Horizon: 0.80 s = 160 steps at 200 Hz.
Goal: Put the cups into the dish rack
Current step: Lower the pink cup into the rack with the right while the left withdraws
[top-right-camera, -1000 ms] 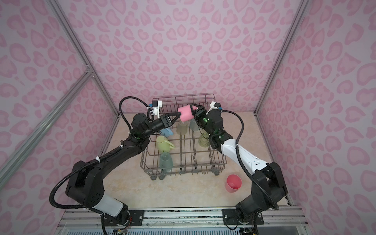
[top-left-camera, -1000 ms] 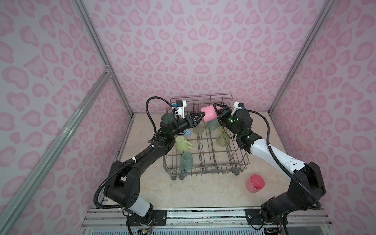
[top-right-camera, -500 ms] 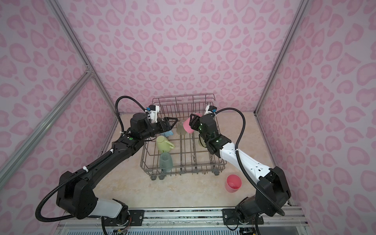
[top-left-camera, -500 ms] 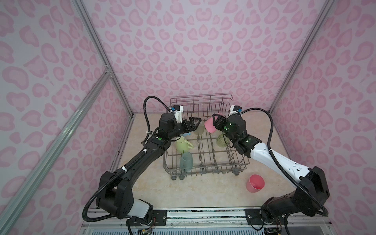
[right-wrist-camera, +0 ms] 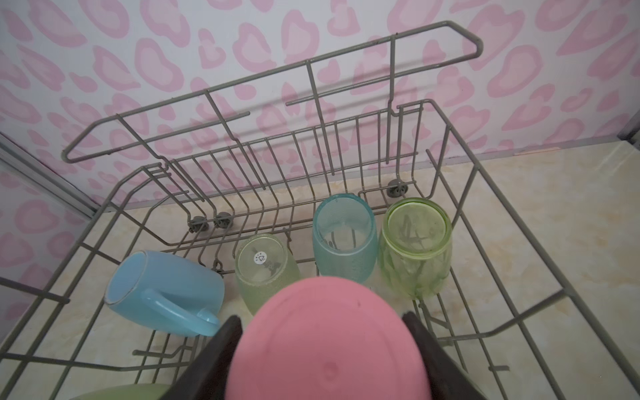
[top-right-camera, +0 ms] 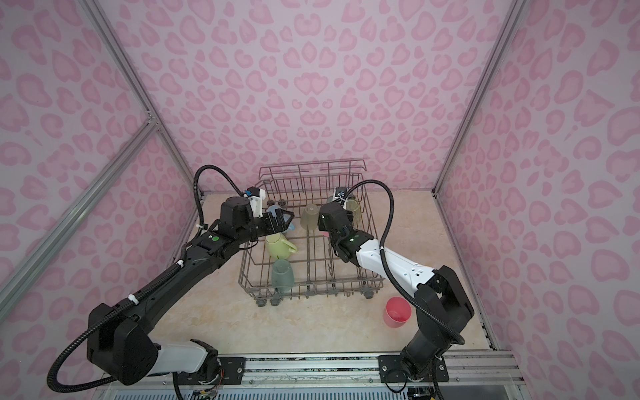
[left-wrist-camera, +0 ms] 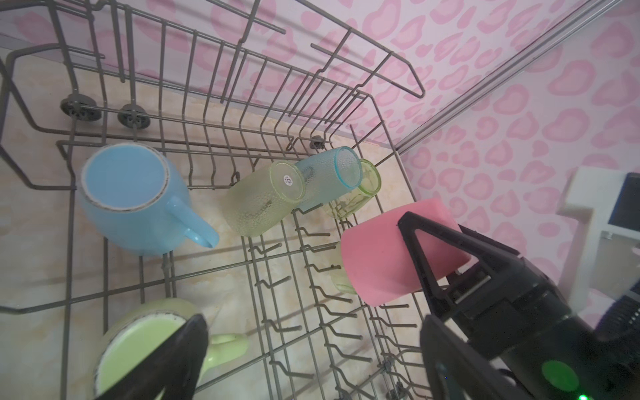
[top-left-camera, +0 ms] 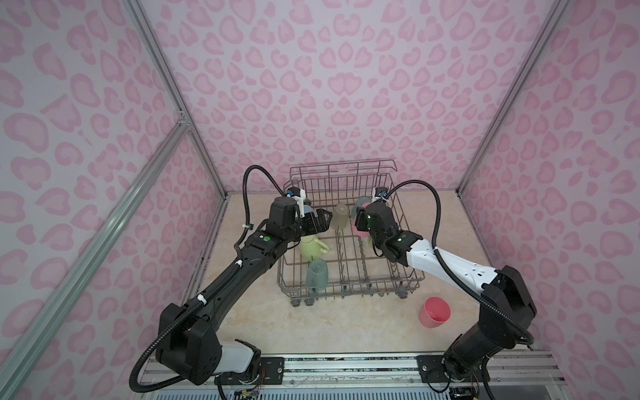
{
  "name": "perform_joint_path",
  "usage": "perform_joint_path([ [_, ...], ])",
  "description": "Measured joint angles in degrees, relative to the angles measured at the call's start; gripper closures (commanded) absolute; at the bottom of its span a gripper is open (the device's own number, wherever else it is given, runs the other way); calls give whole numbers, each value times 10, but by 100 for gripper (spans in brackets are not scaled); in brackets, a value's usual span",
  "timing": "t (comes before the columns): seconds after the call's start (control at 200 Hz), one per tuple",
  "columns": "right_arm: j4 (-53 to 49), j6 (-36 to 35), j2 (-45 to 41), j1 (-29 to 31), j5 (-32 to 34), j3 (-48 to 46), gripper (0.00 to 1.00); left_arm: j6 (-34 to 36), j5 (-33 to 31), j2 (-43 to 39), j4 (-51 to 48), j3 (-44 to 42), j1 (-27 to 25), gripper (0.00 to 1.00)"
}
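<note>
My right gripper needs to release the pink cup on the rack wires [top-left-camera: 353,235] in front of the beige cup and the back teal cup.
The dish rack [top-left-camera: 346,188] stands at the back middle of the table. My right gripper [right-wrist-camera: 322,320] is shut on a pink cup [right-wrist-camera: 325,346], bottom towards the camera, still over the rack on its way down; in the left wrist view the pink cup [left-wrist-camera: 377,263] hangs well above the tines. My left gripper [top-left-camera: 318,221] is open and empty over the rack's left side, apart from that cup. Inside the rack lie a light-blue mug [left-wrist-camera: 131,201], a pale-yellow mug [top-left-camera: 311,246], a beige cup [top-left-camera: 339,216], a teal cup [right-wrist-camera: 344,239], a lime cup [right-wrist-camera: 415,246] and a teal cup [top-left-camera: 317,275] at the front.
A second pink cup [top-left-camera: 434,311] stands upright on the table, mouth up, right of the rack's front corner and under my right arm. Pink patterned walls close in on three sides, and a metal rail [top-left-camera: 346,367] runs along the front edge.
The pink cup was held high between both grippers. My left gripper opened, let go and drew back left; my right gripper carried the cup down towards the rack.
</note>
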Motion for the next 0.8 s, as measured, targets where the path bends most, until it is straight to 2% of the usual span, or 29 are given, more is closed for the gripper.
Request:
perform_joint_path([
  [0.195, 15, -21, 32, 10, 27, -1, 45, 13, -21, -12, -24, -2, 0, 3],
  [0.8, 101, -54, 134, 44, 102, -11, 39, 28, -26, -30, -36, -13, 0, 3],
])
